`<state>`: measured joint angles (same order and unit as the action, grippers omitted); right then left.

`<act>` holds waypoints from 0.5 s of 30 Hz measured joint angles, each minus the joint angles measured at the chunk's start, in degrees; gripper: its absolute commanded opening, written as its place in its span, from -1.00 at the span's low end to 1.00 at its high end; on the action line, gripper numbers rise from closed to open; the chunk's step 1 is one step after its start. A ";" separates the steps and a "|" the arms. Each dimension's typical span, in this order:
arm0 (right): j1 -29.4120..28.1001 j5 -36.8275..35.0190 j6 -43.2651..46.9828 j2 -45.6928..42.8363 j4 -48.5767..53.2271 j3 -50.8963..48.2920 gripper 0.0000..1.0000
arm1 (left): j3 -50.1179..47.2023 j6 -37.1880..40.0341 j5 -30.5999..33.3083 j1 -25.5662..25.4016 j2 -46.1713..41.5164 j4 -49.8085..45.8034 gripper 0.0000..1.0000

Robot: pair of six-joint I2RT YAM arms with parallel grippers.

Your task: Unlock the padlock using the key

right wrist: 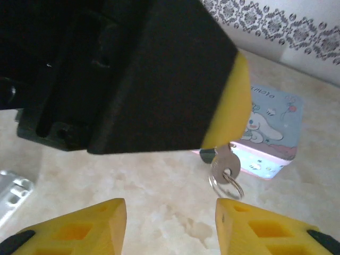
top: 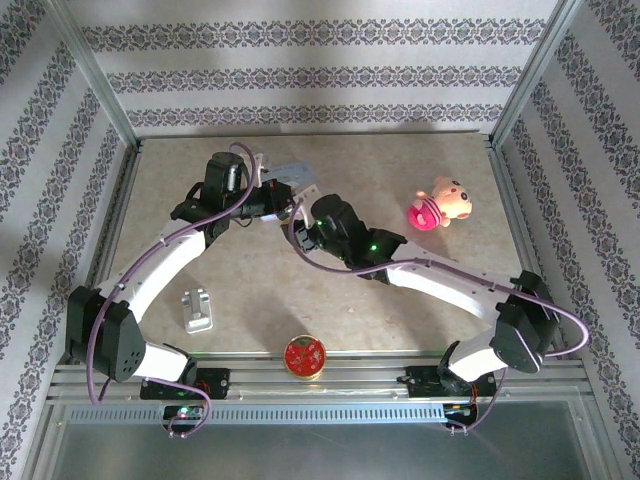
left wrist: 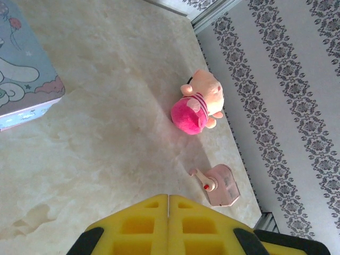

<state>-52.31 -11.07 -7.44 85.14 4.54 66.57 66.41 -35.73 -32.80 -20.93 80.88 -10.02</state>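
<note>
The fingers of the robot's left gripper cover the key's blade, so next the right gripper takes the key by its head [right wrist: 227, 165] and draws it clear before unlocking the padlock.
My left gripper [top: 283, 203] is shut, its yellow fingers [left wrist: 154, 223] pressed together in the left wrist view. In the right wrist view its black-and-yellow fingertip [right wrist: 228, 101] hangs above the table. A bit of something dark peeks out under it. The silvery key [right wrist: 223, 162] sticks out of my left gripper, with its ring [right wrist: 228, 185] dangling. My right gripper [right wrist: 171, 204] is open just below and in front of the key. Its right finger is close to the ring and holds nothing. The two grippers meet over the table's middle rear [top: 303, 212].
A pale blue cartoon tin [right wrist: 271, 122] [left wrist: 21, 79] stands right behind the grippers. A pink plush pig [top: 440, 205] [left wrist: 199, 106] lies at the right. A silver bracket [top: 198, 310] and a round red tin [top: 304, 356] sit near the front. A small pink device [left wrist: 220, 186] lies by the right wall.
</note>
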 measured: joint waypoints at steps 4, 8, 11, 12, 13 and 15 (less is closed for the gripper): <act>-0.02 -3.87 3.63 2.58 0.00 1.68 -0.02 | 0.24 -0.87 -0.42 0.00 0.00 -0.11 -1.00; 0.04 -6.45 6.03 4.61 -0.33 2.67 -0.16 | 0.35 -1.46 -1.27 0.00 0.00 -0.11 -1.00; 0.04 -7.69 7.43 6.01 -1.07 3.13 -0.32 | 0.37 -1.88 -1.46 0.04 0.09 -0.33 -1.00; 0.04 -8.07 7.82 6.19 -1.29 3.17 -0.40 | 0.37 -2.03 -1.44 0.07 0.24 -0.33 -1.00; 0.04 -8.66 8.09 6.32 -1.51 3.23 -0.49 | 0.37 -2.12 -1.49 0.04 0.44 -0.37 -1.00; 0.09 -9.68 8.81 6.51 -1.75 3.23 -0.70 | 0.37 -2.27 -1.70 0.02 0.76 -0.50 -1.00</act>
<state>-52.23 -20.75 1.37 91.66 2.79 69.80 66.78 -38.00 -34.50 -20.91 81.65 -10.52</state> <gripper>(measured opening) 0.221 0.056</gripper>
